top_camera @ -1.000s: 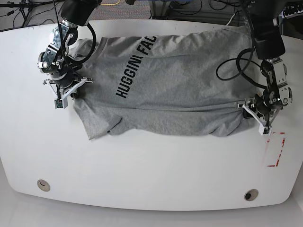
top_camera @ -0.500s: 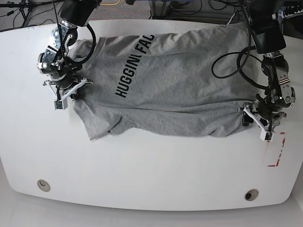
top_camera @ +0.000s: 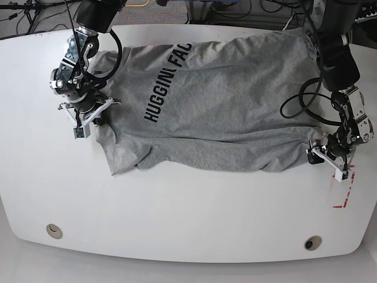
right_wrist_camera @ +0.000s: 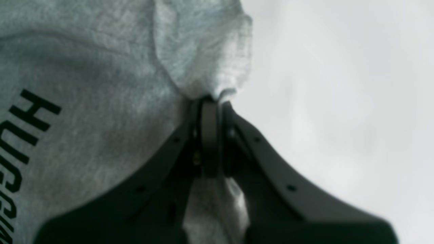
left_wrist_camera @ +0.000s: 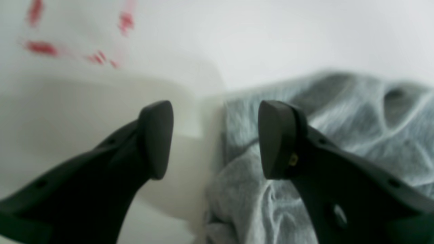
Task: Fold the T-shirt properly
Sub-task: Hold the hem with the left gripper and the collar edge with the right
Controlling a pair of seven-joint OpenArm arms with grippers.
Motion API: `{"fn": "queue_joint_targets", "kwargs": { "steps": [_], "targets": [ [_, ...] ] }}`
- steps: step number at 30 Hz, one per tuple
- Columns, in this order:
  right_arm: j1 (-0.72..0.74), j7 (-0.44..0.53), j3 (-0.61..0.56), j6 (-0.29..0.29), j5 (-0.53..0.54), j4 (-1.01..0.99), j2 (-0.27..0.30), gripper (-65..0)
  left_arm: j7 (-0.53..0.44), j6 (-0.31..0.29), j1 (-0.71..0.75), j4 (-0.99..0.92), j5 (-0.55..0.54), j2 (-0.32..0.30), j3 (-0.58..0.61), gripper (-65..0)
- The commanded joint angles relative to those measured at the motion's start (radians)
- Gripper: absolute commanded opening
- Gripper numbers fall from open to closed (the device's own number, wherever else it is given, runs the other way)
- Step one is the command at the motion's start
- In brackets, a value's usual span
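The T-shirt's far corner lies loose in my left gripper while my right gripper pinches the other end, so next I pinch this edge point(left_wrist_camera: 240, 142) before I lift both.
A grey T-shirt point(top_camera: 218, 106) with black HUGGING FACE lettering lies spread across the white table point(top_camera: 177, 206), partly folded along its near edge. My right gripper point(top_camera: 88, 115) is at the shirt's left end and shut on a bunched bit of the fabric point(right_wrist_camera: 203, 61); in the right wrist view the fingertips point(right_wrist_camera: 210, 112) pinch the cloth. My left gripper point(top_camera: 328, 159) stands open at the shirt's right near corner. In the left wrist view its fingers straddle the shirt's edge point(left_wrist_camera: 237, 112), one over bare table and one over cloth, with nothing held between them.
Red tape marks point(top_camera: 344, 188) lie on the table just right of my left gripper, and show blurred in the left wrist view as red tape marks point(left_wrist_camera: 40, 47). Two round holes point(top_camera: 54, 230) point(top_camera: 313, 243) sit near the front edge. Cables lie behind the table.
My left gripper has opened wider and shifted down and to the right, off the shirt's corner. The right arm nudged slightly sideways, still holding the fabric.
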Motion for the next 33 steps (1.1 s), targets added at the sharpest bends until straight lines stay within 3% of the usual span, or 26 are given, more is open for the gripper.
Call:
{"fn": "queue_joint_targets", "kwargs": {
  "steps": [1, 21, 24, 28, 31, 33],
  "targets": [
    [0.012, 0.021, 0.003, 0.007, 0.007, 0.02, 0.01, -63.6, -0.023, -0.003, -0.044, -0.015, -0.017, -0.016, 0.001, -27.2],
    [0.012, 0.021, 0.006, 0.007, 0.007, 0.02, 0.012, -63.6, -0.006, -0.005, -0.003, -0.092, -0.02, 0.013, 0.058, -29.0],
    [0.012, 0.021, 0.008, 0.007, 0.007, 0.02, 0.012, -63.6, -0.006, -0.005, 0.002, -0.092, -0.02, 0.016, 0.058, -37.4],
    [0.014, 0.021, 0.008, 0.007, 0.007, 0.02, 0.012, -63.6, -0.006, -0.005, 0.005, -0.092, -0.018, 0.039, 0.058, -55.0],
    [0.014, 0.021, 0.008, 0.007, 0.007, 0.02, 0.012, -63.6, -0.006, -0.005, 0.005, -0.092, -0.018, 0.039, 0.058, -62.5],
    [0.015, 0.021, 0.008, 0.007, 0.007, 0.02, 0.012, -63.6, -0.006, -0.005, 0.005, -0.092, -0.02, 0.039, 0.056, -63.3]
  ]
}}
